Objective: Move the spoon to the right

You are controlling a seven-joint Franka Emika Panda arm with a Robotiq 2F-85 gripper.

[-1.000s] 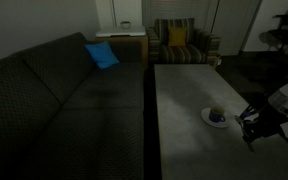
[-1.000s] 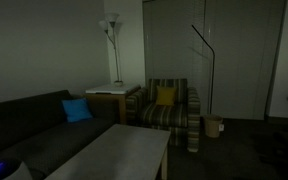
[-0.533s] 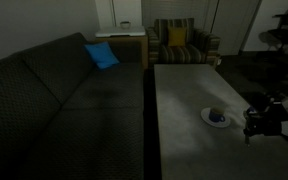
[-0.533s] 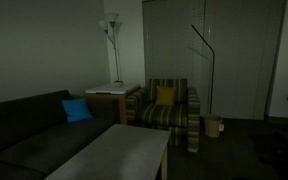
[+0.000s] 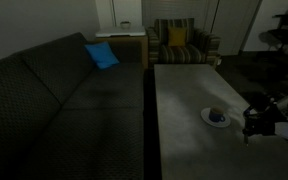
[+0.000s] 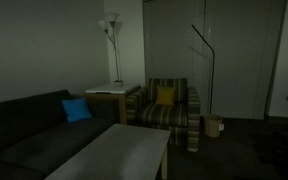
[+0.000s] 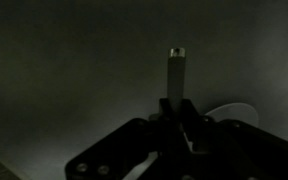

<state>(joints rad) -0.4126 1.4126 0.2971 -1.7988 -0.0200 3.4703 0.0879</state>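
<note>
My gripper will put the spoon down on the bare table [image 5: 243, 132] next to the white plate, on my arm's side.
In the wrist view the spoon [image 7: 175, 72] shows as a thin pale grey handle that sticks out from between the dark fingers of my gripper [image 7: 176, 108], which is shut on it over the grey table [image 7: 64, 70]. The small white plate [image 7: 234, 112] lies just to the right of the fingers. In an exterior view my gripper [image 5: 253, 123] is at the table's right edge, just right of the white plate [image 5: 216, 117] with a blue cup. The spoon is too small to make out there.
A dark sofa [image 5: 54, 100] with a blue cushion [image 5: 102, 55] runs along the table's [image 5: 184, 110] left side. A striped armchair [image 5: 179, 42] with a yellow cushion stands behind it. An exterior view shows the table end [image 6: 119, 155], a floor lamp [image 6: 112, 30] and the armchair [image 6: 166, 105].
My gripper has shifted a little to the right, away from the plate, still shut on the spoon. Nothing else has moved.
</note>
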